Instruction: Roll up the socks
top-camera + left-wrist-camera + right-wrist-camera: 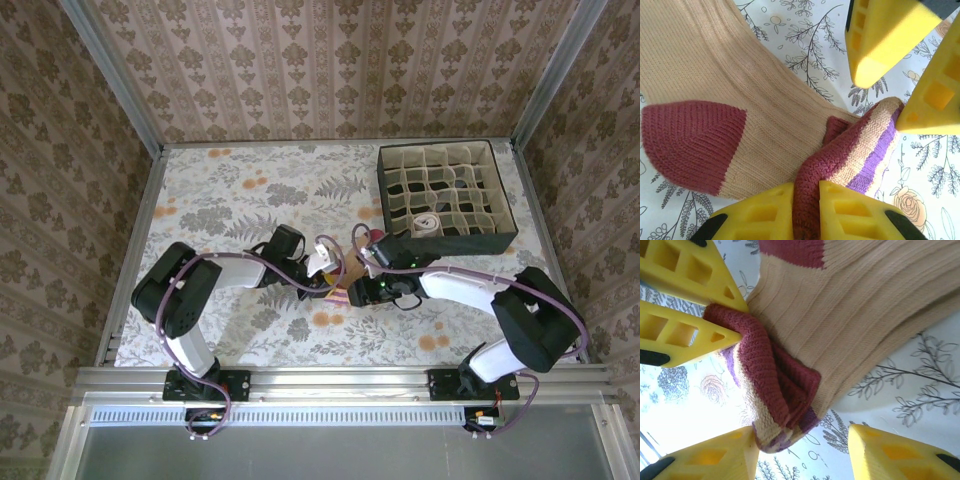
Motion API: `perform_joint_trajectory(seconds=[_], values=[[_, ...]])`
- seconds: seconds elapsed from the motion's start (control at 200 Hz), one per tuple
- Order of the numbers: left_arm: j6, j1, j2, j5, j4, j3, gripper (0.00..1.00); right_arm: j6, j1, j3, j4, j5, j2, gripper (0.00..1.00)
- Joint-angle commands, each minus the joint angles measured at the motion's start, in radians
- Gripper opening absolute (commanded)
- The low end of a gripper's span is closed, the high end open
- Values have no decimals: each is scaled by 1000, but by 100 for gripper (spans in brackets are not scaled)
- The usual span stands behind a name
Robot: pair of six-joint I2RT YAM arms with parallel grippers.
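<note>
My left fingers pinch only the cuff's maroon edge, leaving its striped back outside, so I should open and grip it across its purple stripes [874, 157].
The tan sock [730, 65] lies flat on the floral table, its maroon heel [690, 145] to the left in the left wrist view. Its striped maroon, cream and purple cuff [865, 150] is lifted and folded over. My left gripper [807, 189] is shut on the cuff's maroon edge. My right gripper [805, 452] is open and straddles the cuff [765, 390], whose tip touches one finger [715, 457]. From above, both grippers meet mid-table over the sock [338, 297]. A cream-white rolled sock [428, 222] sits in a cell of the box.
A dark organizer box [500, 238] with many small cells stands at the back right, close behind the right arm. Patterned walls enclose the table on three sides. The floral tabletop [230, 190] stretches to the left and back.
</note>
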Motion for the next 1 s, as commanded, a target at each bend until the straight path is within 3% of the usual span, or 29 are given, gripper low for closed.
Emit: perform_joint_trajectory(seconds=[0.0,0.385,0.53,0.605,0.755,0.995], values=[[-31,3,49,-64,-95,13,16,28,5,24,-43,74,-17,50],[-55,-15,76,-102,-99,29,15,32,65,118,-21,94,96,48],[-52,-15,75,-105,-92,24,15,70,64,144,-91,164,155,40],[-39,-16,65,-108,-85,15,15,79,63,162,-146,197,185,29],[41,-14,-5,-113,-38,-38,20,87,55,162,-185,202,224,17],[261,-7,-199,-113,70,-158,26,74,27,165,-206,151,279,13]])
